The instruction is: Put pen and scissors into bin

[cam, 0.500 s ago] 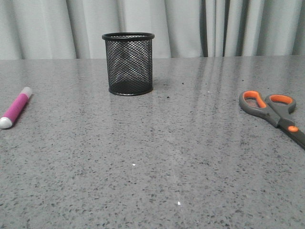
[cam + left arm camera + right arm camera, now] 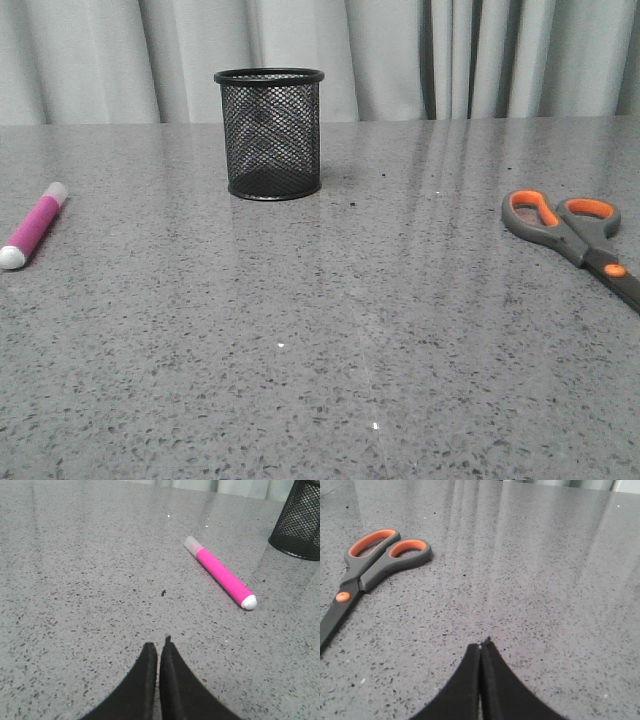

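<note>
The robot's left gripper will next move to the far end [image 2: 54, 194] of the magenta pen, the one toward the curtains, and close there.
The black mesh bin [image 2: 269, 133] stands upright at the back centre of the grey table; its side shows in the left wrist view [image 2: 299, 526]. The magenta pen [image 2: 33, 225] lies flat at the far left, also in the left wrist view [image 2: 220, 573]. The scissors [image 2: 572, 229] lie flat at the far right, also in the right wrist view [image 2: 367, 568]. My left gripper [image 2: 158, 647] is shut and empty, short of the pen. My right gripper [image 2: 482, 645] is shut and empty, beside the scissors and apart from them. Neither gripper shows in the front view.
The speckled grey table [image 2: 350, 330] runs back to pale curtains [image 2: 420, 55] behind the bin.
</note>
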